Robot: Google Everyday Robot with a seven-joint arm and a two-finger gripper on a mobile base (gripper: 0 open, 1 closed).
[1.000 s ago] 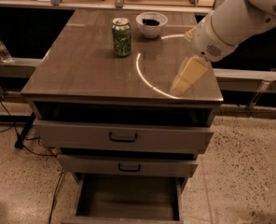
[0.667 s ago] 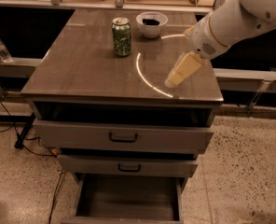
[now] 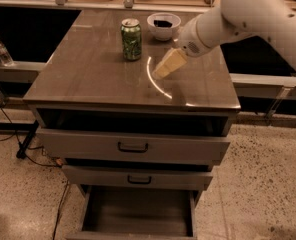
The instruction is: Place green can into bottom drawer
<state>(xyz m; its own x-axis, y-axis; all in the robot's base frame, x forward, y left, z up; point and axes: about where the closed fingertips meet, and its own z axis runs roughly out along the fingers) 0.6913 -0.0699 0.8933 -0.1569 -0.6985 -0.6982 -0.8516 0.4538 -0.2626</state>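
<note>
My gripper is due next at the middle of the green can (image 3: pixel 131 41) on the cabinet top. It should go to that spot and close there.
The green can (image 3: pixel 131 39) stands upright on the grey cabinet top (image 3: pixel 88 79), toward the back left of centre. My gripper (image 3: pixel 160 73) hangs over the cabinet top to the right of the can, about a can's width away and slightly nearer the front, pointing down and left. It touches nothing and holds nothing. The bottom drawer (image 3: pixel 136 210) is pulled out at the foot of the cabinet, and its dark flat interior has nothing in it.
A white bowl (image 3: pixel 163 25) with dark contents sits behind and right of the can. Two wider handled drawers (image 3: pixel 133 147) above the bottom one stick out slightly. A plastic bottle (image 3: pixel 1 51) stands on a low shelf at far left. Cables lie on the speckled floor at left.
My gripper has moved left and toward the back across the cabinet top, closing in on the green can. The can, bowl and drawers have not moved.
</note>
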